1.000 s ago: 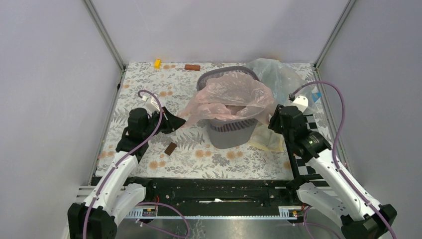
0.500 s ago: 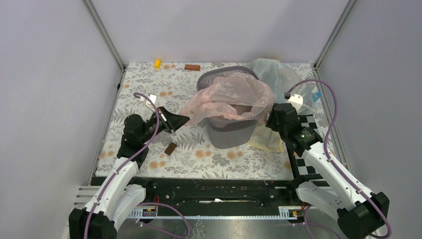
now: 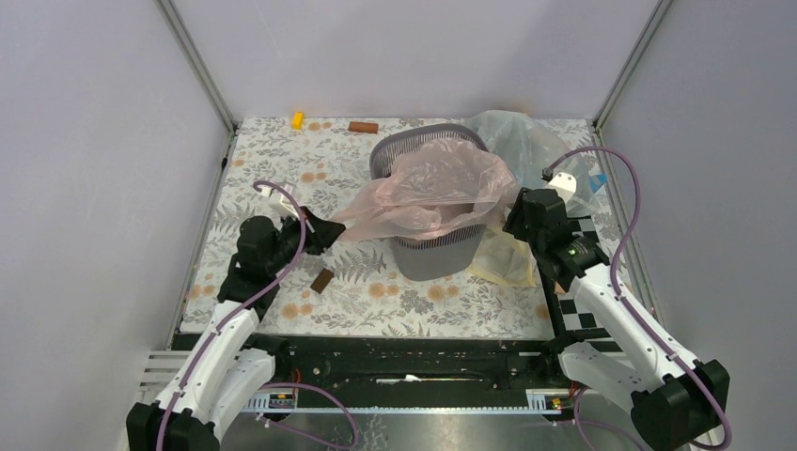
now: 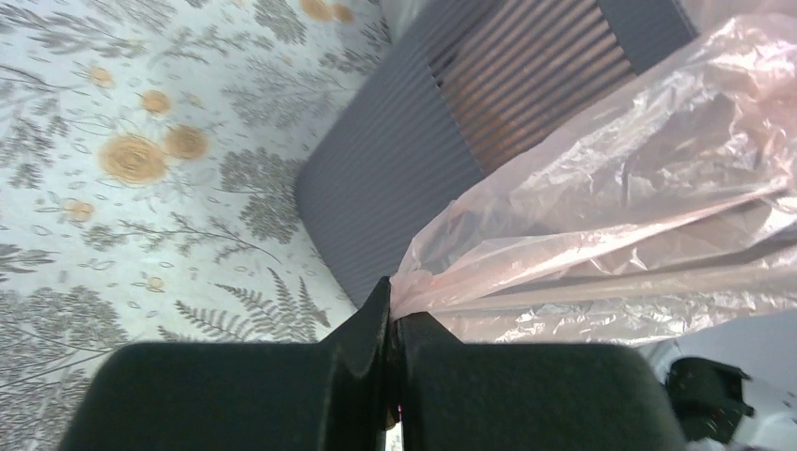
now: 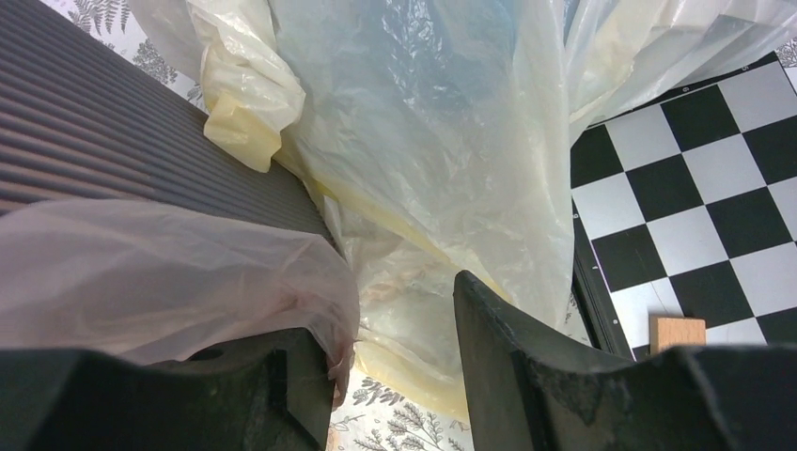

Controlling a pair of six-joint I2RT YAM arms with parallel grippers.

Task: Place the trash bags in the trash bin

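I am pinching the pink trash bag's folds together with my left gripper, which keeps the bag's opening crumpled, so next I open it and take the bag's upper edge (image 4: 430,237).
The trash bin (image 3: 437,254), a dark grey mesh basket, stands upright mid-table. A pale pink trash bag (image 3: 442,183) lies crumpled over its mouth and spills down its left side. My left gripper (image 3: 324,230) is left of the bin, shut on the bag's stretched left corner. The left wrist view shows the pink film (image 4: 639,188) pinched between the closed fingers, with the bin wall (image 4: 404,178) behind. My right gripper (image 3: 515,211) sits at the bin's right side. It is open (image 5: 395,319), with the bag's edge (image 5: 160,282) draped over its left finger, not pinched.
A bigger clear bag with a cream-yellow band (image 3: 526,141) lies behind and right of the bin, close to the right fingers (image 5: 423,141). A checkerboard (image 5: 695,188) lies at the right edge. A yellow block (image 3: 297,119) and a brown block (image 3: 363,127) sit at the back, a dark block (image 3: 322,280) near front left.
The left gripper has shut on the pink bag's left corner and drawn it out to the left. The right arm has shifted only slightly beside the bin.
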